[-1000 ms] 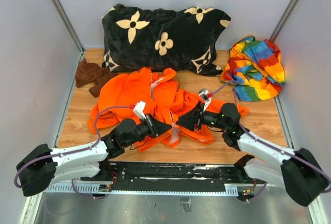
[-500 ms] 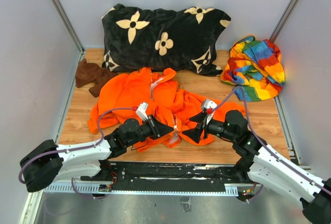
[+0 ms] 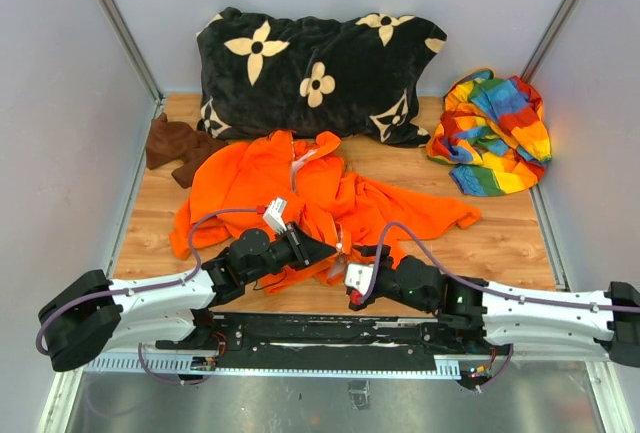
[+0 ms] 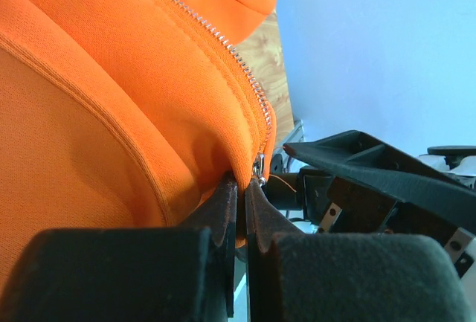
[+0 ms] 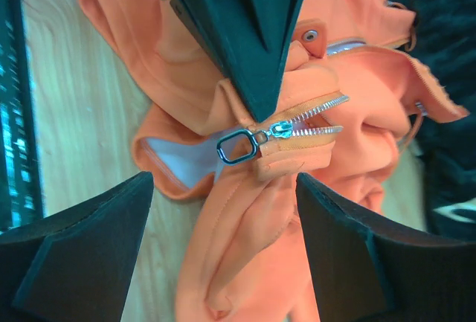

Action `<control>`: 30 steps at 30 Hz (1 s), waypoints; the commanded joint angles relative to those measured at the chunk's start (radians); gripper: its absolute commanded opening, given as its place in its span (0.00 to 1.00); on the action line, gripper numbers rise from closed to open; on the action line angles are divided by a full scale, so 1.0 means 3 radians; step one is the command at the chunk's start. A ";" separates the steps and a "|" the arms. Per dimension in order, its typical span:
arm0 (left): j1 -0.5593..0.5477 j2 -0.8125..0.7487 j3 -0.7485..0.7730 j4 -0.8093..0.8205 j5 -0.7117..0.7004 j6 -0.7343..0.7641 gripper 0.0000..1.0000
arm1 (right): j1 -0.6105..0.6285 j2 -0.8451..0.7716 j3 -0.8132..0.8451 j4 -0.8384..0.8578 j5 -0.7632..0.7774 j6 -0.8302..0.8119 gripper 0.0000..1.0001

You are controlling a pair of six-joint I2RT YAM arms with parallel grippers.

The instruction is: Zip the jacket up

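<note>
The zipper pull ring lies beyond my right gripper's open fingertips, so my right gripper should advance and pinch the ring (image 5: 236, 146) while my left gripper holds the hem.
The orange jacket (image 3: 250, 178) lies crumpled in the middle of the wooden table. My left gripper (image 3: 325, 246) is shut on its bottom hem right beside the zipper; in the left wrist view the jaws (image 4: 242, 188) pinch the orange fabric under the silver zipper teeth (image 4: 230, 47). My right gripper (image 3: 350, 265) is open just in front of it, at the near edge. In the right wrist view its open fingers (image 5: 223, 184) hang apart over the hem, and the zipper pull ring (image 5: 236, 146) and slider (image 5: 281, 129) lie beyond them, untouched. The left gripper's black finger (image 5: 245, 24) points at the slider.
A black pillow with cream flowers (image 3: 310, 73) lies at the back. A rainbow-striped cloth (image 3: 495, 133) is at the back right, a small brown cloth (image 3: 175, 148) at the left. Grey walls close in three sides. The black mounting rail (image 3: 320, 338) runs along the near edge.
My right arm has dropped low and swung to the near edge, and its gripper has moved left and nearer, off the jacket's right fold. My left gripper has held its place on the hem.
</note>
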State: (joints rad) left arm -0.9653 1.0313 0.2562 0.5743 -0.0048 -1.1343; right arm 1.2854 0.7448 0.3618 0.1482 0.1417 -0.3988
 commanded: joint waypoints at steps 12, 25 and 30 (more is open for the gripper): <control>0.0002 0.0023 0.0098 0.0155 0.0074 -0.0028 0.00 | 0.0514 0.0648 -0.0307 0.1464 0.1211 -0.1639 0.77; 0.0002 0.0052 0.0131 0.0167 0.0094 0.0001 0.00 | 0.0522 0.0992 -0.0302 0.1775 0.1223 -0.1731 0.73; 0.0002 0.0057 0.0132 0.0167 0.0100 -0.0002 0.00 | 0.0531 0.0962 -0.0328 0.1825 0.1228 -0.1696 0.70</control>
State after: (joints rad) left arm -0.9653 1.0451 0.2638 0.5774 0.0059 -1.1339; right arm 1.4242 1.0470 0.2737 0.6331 0.4858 -0.8989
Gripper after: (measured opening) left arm 0.039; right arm 0.712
